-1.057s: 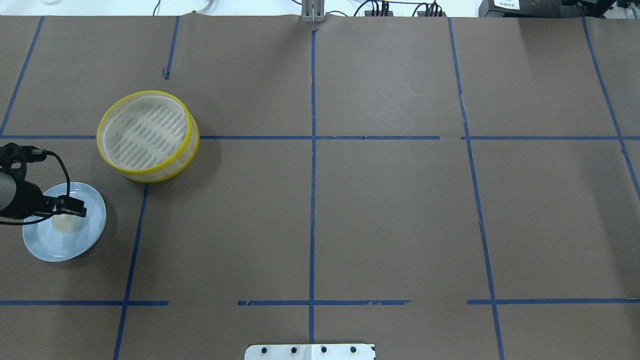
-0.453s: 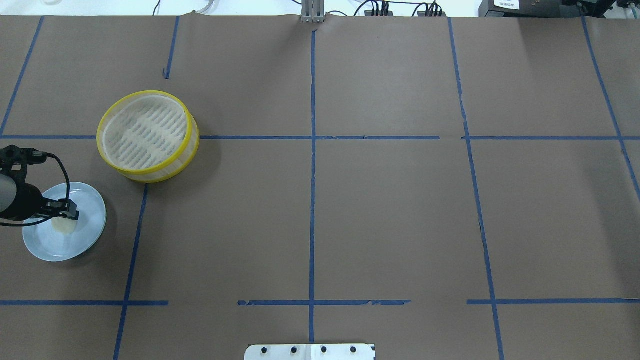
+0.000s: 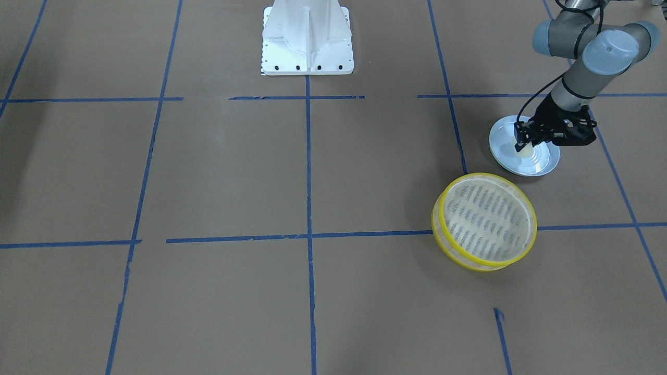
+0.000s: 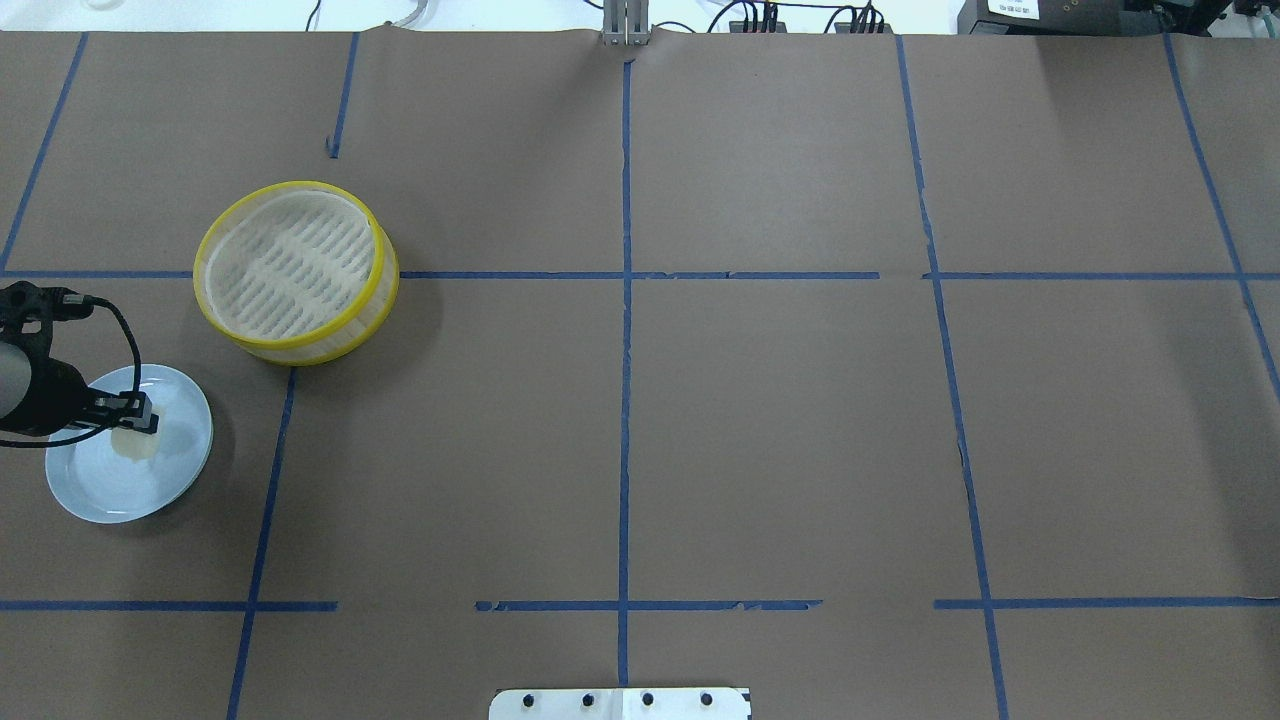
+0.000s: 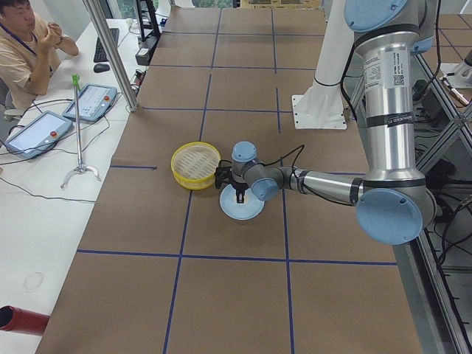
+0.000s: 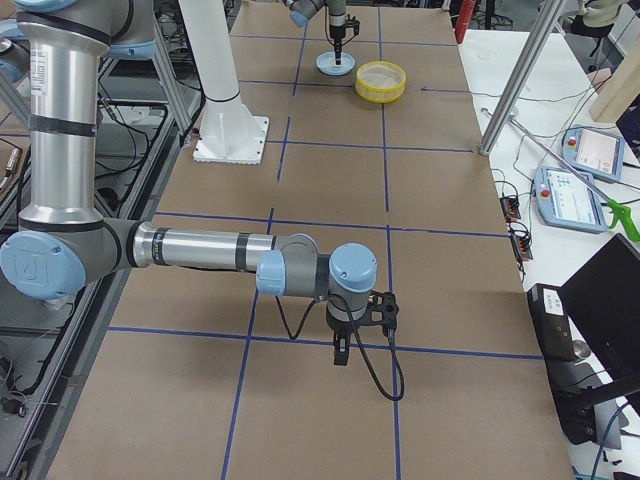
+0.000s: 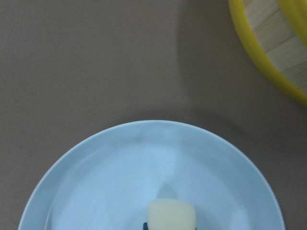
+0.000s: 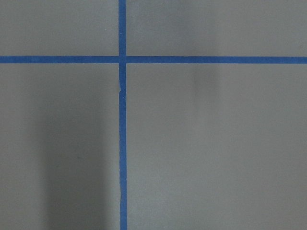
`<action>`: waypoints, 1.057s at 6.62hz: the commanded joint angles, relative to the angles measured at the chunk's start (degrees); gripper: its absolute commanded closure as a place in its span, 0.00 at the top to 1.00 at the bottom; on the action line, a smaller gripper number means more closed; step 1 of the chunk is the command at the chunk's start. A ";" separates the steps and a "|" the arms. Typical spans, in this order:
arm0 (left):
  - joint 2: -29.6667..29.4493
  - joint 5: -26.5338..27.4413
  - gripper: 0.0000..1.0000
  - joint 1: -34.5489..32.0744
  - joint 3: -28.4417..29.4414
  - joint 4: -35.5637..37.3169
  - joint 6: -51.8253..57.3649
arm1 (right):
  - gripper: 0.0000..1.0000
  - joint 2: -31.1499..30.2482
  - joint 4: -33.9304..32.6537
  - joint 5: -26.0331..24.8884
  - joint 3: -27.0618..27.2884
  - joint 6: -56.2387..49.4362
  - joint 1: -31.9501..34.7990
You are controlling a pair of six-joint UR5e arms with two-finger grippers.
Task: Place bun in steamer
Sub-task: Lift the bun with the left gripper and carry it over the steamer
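Note:
The pale liner (image 3: pixel 483 225) is near the middle of the yellow-rimmed steamer. Next, my left gripper lets go of the bun there.
The bun (image 4: pixel 135 445) is a small cream lump on the pale-blue plate (image 4: pixel 100 490) at the table's left. My left gripper (image 4: pixel 140 420) points down over the plate with its fingers drawn in on the bun. The left wrist view shows the bun (image 7: pixel 171 216) at its bottom edge, over the plate (image 7: pixel 144 167). The front-facing view shows the bun (image 3: pixel 525 151) under the left gripper (image 3: pixel 521 139). The yellow-rimmed steamer (image 4: pixel 199 272) stands empty just beyond the plate; its rim (image 7: pixel 261 62) also shows in the wrist view. My right gripper (image 6: pixel 340 355) shows only in the exterior right view; I cannot tell its state.
Brown paper with blue tape lines covers the table. The white robot base (image 3: pixel 307 36) stands at the near middle edge. The steamer (image 3: pixel 487 176) sits right next to the plate (image 3: pixel 531 164), with only a small gap between them. An operator sits at a side table beyond the far edge.
The left gripper's fingers were spread wide over the plate and have closed in on the bun. The gripper has shifted slightly toward the view's left. The steamer has not moved.

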 commanded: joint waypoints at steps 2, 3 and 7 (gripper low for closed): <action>-5.04 -0.43 0.32 -6.10 -4.26 0.33 -0.09 | 1.00 0.00 0.00 0.00 0.00 0.00 0.00; -9.43 -0.17 0.32 -6.89 -2.95 2.94 -0.09 | 1.00 0.00 0.00 0.00 0.00 0.00 0.00; -28.35 4.37 0.36 -6.20 16.45 8.16 0.09 | 1.00 0.00 0.00 0.00 0.00 0.00 0.00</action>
